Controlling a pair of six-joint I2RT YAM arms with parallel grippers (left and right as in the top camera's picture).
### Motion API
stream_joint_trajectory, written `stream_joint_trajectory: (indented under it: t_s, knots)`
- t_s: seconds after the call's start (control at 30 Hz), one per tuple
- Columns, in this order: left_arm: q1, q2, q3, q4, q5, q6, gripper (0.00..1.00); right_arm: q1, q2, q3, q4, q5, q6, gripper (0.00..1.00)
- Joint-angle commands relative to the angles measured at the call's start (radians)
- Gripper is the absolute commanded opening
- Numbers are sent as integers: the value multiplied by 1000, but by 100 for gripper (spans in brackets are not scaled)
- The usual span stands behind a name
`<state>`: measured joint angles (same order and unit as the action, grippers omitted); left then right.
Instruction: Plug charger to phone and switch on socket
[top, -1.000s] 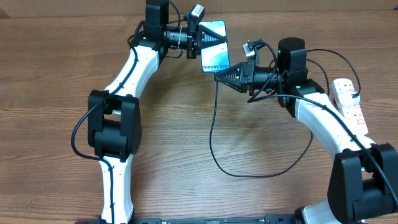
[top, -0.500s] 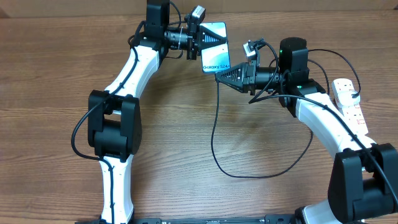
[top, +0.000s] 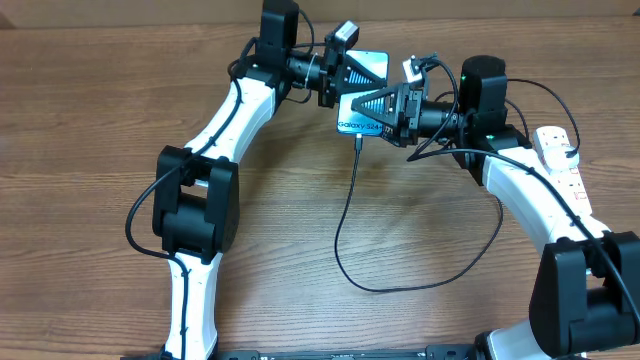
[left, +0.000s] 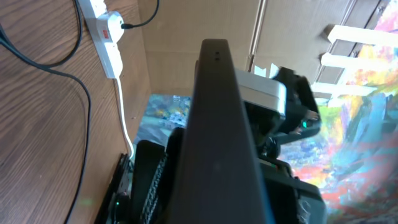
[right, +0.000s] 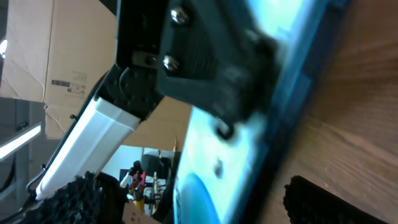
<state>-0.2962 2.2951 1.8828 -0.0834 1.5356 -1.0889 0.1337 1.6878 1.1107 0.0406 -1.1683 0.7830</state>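
Note:
My right gripper is across the phone's screen while the charger hangs from the phone's lower edge, so it should back off and grip the charger's end (top: 359, 142).
The phone (top: 356, 125), turquoise screen with "Galaxy" text, is held above the table at the back with my left gripper (top: 345, 80) shut on its upper part. In the left wrist view its dark edge (left: 217, 137) fills the middle. My right gripper (top: 366, 106) is open, its fingers (right: 78, 196) wide apart on either side of the phone's screen (right: 249, 143). The charger (top: 345, 215), a thin black cable, hangs from the phone's lower edge and loops over the wood toward the right. The socket (top: 560, 160) lies at the far right edge.
The white power strip (left: 109, 37) with a red switch and its thick white cord (left: 126, 127) shows in the left wrist view beside a cardboard wall. Both arms' white links cross the table; the cable loop (top: 385, 288) lies on the wood near the front.
My left arm carried the phone to the right and tilted it. My right gripper opened, let go of the charger's plug end, and now straddles the phone.

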Motion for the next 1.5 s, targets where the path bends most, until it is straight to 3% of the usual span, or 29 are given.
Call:
stream_joint_trajectory:
  t_s: [0.0, 0.23, 0.4, 0.57, 0.77, 0.97, 1.23, 1.47]
  knots:
    - [29, -26, 5, 2, 47, 32, 4, -33, -10, 18, -19, -63, -51, 93]
    - [28, -26, 5, 2, 46, 35, 4, -44, -10, 16, -128, -228, -146, 87]
    - [28, -26, 5, 2, 34, 34, 4, -35, -10, 16, -259, -221, -252, 83]
    - [27, -26, 5, 2, 29, 34, 4, -6, -10, 16, -278, -221, -269, 65]
    - [27, -26, 5, 2, 29, 34, 4, 26, -10, 16, -277, -175, -268, 64]
    - [27, -26, 5, 2, 30, 34, 4, 28, -10, 16, -251, -157, -256, 41]
    - [27, -26, 5, 2, 29, 34, 4, 31, -10, 16, -229, -156, -234, 42]
    - [27, -26, 5, 2, 30, 34, 4, 46, -10, 16, -228, -96, -208, 31]
